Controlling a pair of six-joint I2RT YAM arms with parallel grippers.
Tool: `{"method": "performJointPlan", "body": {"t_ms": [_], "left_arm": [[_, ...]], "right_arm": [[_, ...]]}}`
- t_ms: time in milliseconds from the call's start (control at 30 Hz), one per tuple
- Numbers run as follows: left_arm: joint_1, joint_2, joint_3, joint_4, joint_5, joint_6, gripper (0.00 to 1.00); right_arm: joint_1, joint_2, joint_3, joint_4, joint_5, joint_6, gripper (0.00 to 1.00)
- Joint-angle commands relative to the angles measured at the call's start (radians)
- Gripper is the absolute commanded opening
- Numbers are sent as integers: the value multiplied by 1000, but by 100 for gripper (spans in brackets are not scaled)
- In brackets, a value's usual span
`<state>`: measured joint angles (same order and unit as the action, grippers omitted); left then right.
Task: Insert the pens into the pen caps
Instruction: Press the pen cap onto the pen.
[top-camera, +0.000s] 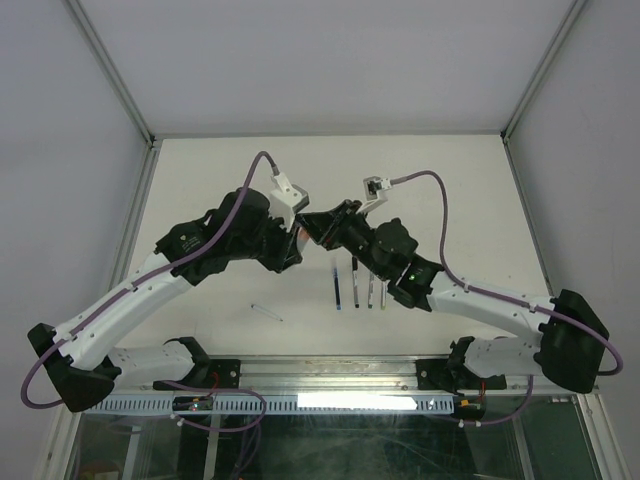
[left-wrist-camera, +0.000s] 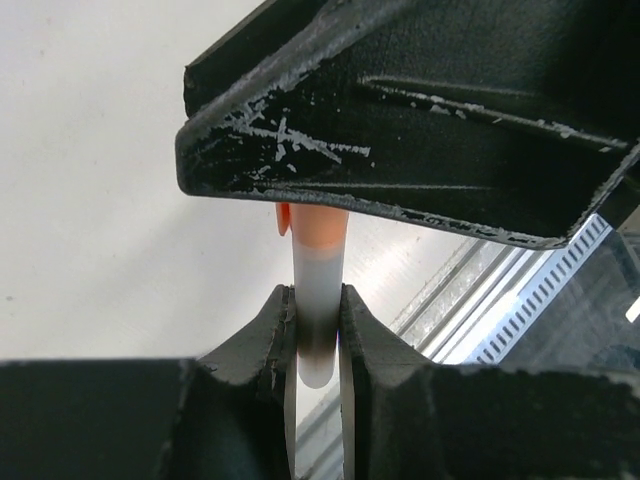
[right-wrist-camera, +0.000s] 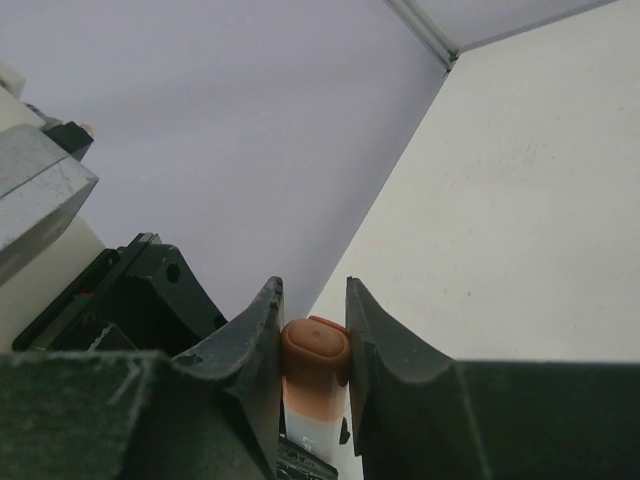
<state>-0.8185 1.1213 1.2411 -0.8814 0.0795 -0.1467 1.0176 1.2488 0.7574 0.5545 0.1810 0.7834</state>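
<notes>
My left gripper needs to let go of the orange-capped pen on the white table (top-camera: 318, 286) beside the dark blue pen.
My left gripper (left-wrist-camera: 315, 295) is shut on the whitish barrel of a pen (left-wrist-camera: 318, 330). The pen's far end sits in an orange cap (left-wrist-camera: 315, 225). My right gripper (right-wrist-camera: 311, 300) is shut on that orange cap (right-wrist-camera: 315, 355), and the pale barrel (right-wrist-camera: 320, 440) shows just below it. In the top view both grippers meet above the table's middle, left (top-camera: 292, 242) and right (top-camera: 314, 228), with the pen between them almost hidden. Several other pens (top-camera: 355, 282) lie side by side under the right arm, one of them dark blue (top-camera: 336, 285). A clear pen (top-camera: 267, 312) lies alone in front of the left arm.
The white table (top-camera: 420, 180) has grey walls at the back and sides. A metal rail (top-camera: 330, 378) runs along the near edge between the arm bases. The right arm's forearm (top-camera: 470, 300) hangs over the row of pens.
</notes>
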Motion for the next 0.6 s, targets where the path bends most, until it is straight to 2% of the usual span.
{"method": "performJointPlan", "body": {"t_ms": [0,133,233,400,567], "left_arm": [[12,-52,130,962,-35,19,0],[13,-55,95,905,6,4,0],[13,-42,81,840,20,-9,0],[13,-8,64,755,20,-23,0],[13,5,21,741,15,-56,0]], "right_arm": [[35,-9,15,-453,-187,-69,0],[-29,-42,184,-557,-165,-181,1],[-64,-46,328,-632,-136,-256,10],[-120,-66,482,-649,-124,-335,21],[-134,-125,533,-599,-115,-381,39]]}}
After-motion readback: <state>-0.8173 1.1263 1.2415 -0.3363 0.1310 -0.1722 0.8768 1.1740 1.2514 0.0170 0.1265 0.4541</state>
